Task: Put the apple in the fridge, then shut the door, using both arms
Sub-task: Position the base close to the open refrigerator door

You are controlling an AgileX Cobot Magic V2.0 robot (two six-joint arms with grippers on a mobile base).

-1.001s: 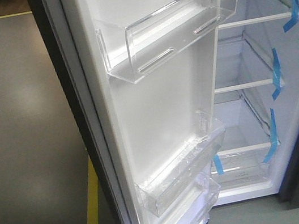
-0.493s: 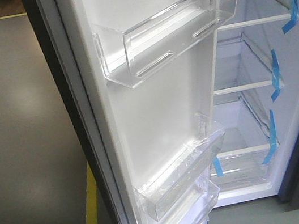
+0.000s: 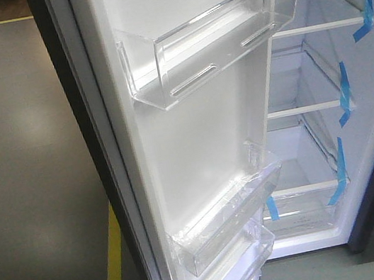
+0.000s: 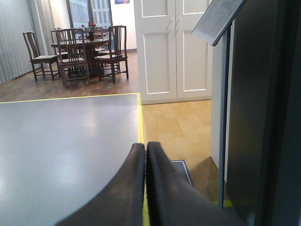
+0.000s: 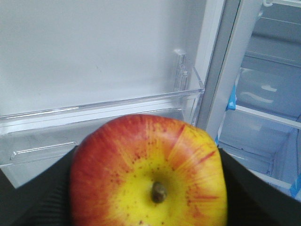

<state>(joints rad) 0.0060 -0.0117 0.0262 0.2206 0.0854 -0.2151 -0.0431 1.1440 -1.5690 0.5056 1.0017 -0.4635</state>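
Note:
The robot's right gripper will set the apple, now in front of the open door, down in the top clear bin (image 3: 228, 17), close to its end by the fridge shelves.
My right gripper (image 5: 150, 190) is shut on the apple (image 5: 150, 169), which is red with a yellow patch round its short stem, stem end facing the camera. The black fingers (image 5: 33, 193) press on both its sides. Behind the apple is the open door (image 5: 94, 56), with its white liner and a clear bin (image 5: 108, 117). The fridge (image 5: 268, 108) interior with white shelves is to the right. The front view shows the door (image 3: 194, 139) standing open and the fridge (image 3: 315, 90) shelves marked with blue tape. My left gripper (image 4: 145, 146) is shut and empty beside the door's dark grey outside (image 4: 263, 117).
Grey floor (image 4: 66, 141) with a yellow line (image 4: 140, 117) lies left of the door, then wood floor (image 4: 178, 122). White cabinet doors (image 4: 174, 47) and a dining table with chairs (image 4: 80, 52) stand far behind. Clear bins (image 3: 212, 35) jut from the door liner.
In the front view the door edge shifted slightly left a second ago. Since then nothing has visibly moved.

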